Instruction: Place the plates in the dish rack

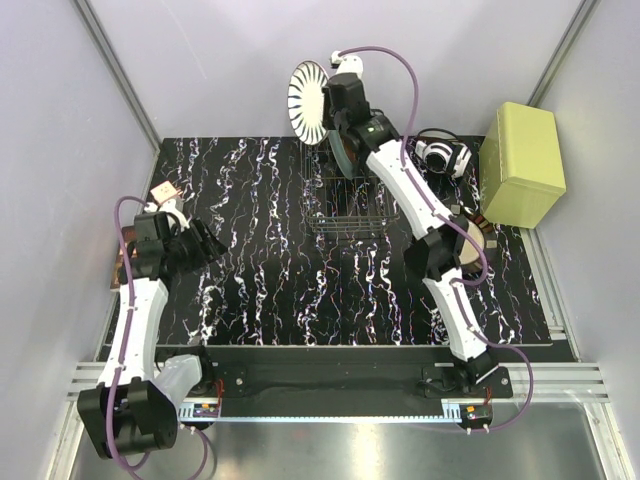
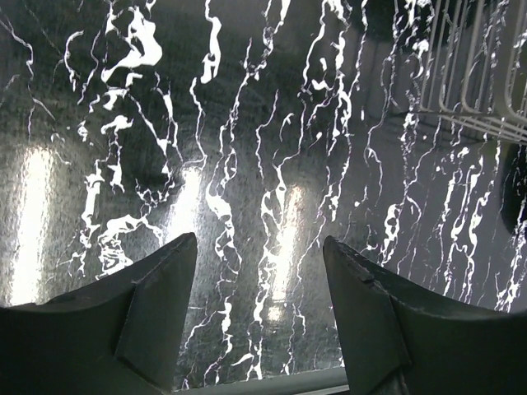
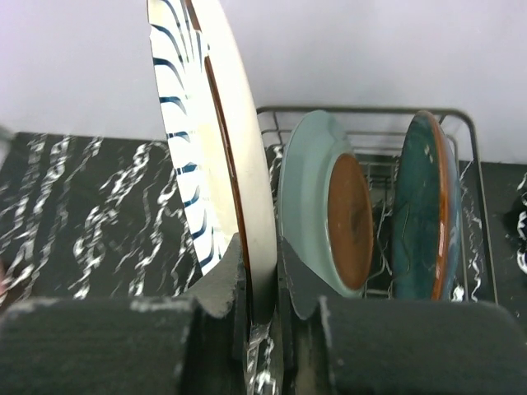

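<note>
Next, my right gripper releases the white striped plate so it stands upright in the dish rack (image 1: pixel 346 140) (image 3: pixel 303 202) against the light teal plate.
My right gripper (image 1: pixel 333 112) is shut on the rim of the white plate with blue radial stripes (image 1: pixel 309 102) and holds it upright above the far end of the dish rack (image 1: pixel 347 215). In the right wrist view the striped plate (image 3: pixel 202 140) stands between my fingers (image 3: pixel 262 267), just left of the rack (image 3: pixel 362 109). A light teal plate (image 3: pixel 325 210) and a dark teal brown-rimmed plate (image 3: pixel 424 206) stand upright in the rack. The cream plate with a brown striped rim (image 1: pixel 474 243) lies on the table, partly hidden under the right arm. My left gripper (image 1: pixel 207 246) is open and empty over the table (image 2: pixel 259 247).
A yellow-green box (image 1: pixel 522 165) stands at the back right, with a white and black object (image 1: pixel 441 155) beside it. A small pink tag (image 1: pixel 163 192) lies at the table's left edge. A corner of the rack (image 2: pixel 478 74) shows in the left wrist view.
</note>
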You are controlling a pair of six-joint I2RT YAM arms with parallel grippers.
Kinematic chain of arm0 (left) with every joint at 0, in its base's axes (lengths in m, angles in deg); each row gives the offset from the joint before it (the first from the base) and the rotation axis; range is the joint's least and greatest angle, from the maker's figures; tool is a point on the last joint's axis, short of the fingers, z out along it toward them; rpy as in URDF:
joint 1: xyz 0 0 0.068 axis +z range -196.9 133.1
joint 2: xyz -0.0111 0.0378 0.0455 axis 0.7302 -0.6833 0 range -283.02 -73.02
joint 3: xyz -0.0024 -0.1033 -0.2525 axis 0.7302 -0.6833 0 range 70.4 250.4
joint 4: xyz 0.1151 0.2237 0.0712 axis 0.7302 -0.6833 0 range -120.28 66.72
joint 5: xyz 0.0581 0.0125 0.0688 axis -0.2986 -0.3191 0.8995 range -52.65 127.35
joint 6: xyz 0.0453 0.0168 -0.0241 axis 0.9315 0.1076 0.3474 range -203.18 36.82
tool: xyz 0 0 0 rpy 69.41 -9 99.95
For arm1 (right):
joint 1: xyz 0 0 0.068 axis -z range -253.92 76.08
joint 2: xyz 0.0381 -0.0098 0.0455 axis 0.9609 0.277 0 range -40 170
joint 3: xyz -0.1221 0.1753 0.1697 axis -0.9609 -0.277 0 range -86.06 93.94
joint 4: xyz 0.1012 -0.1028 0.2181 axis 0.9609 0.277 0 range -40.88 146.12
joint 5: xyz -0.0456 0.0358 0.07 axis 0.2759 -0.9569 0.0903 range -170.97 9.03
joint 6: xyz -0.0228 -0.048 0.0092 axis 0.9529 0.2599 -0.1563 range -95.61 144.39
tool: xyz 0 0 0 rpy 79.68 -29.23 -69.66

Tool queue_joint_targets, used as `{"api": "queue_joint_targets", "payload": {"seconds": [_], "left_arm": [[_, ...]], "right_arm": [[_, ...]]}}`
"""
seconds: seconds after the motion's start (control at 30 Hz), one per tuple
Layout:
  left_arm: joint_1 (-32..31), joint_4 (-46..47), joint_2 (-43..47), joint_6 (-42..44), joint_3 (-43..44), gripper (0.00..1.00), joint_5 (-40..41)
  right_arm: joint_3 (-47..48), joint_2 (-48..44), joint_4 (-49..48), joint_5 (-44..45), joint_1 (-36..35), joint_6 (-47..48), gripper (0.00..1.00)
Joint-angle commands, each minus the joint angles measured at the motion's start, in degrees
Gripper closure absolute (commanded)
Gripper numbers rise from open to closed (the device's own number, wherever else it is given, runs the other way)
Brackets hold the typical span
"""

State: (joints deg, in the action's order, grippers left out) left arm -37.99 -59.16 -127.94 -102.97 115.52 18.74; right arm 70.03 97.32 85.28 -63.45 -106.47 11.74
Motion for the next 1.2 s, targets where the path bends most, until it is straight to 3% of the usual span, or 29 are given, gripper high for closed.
{"api": "queue_joint_targets", "payload": {"seconds": [0.0,0.4,1.17], "left_arm": [[0.4,3.4,0.2,-0.6,-0.7,0.33,-0.5],[0.7,6.0,0.2,-2.6,-2.3,0.33,-2.0],[1.1,7.9,1.5,-4.0,-4.5,0.33,-3.8]], "right_arm": [[4.8,0.4,-17.2,10.4,-2.8,4.3,1.0],[1.8,2.0,-21.0,25.2,-4.4,18.7,1.0],[-4.0,3.7,-19.6,37.9,-5.7,26.6,1.0]]}}
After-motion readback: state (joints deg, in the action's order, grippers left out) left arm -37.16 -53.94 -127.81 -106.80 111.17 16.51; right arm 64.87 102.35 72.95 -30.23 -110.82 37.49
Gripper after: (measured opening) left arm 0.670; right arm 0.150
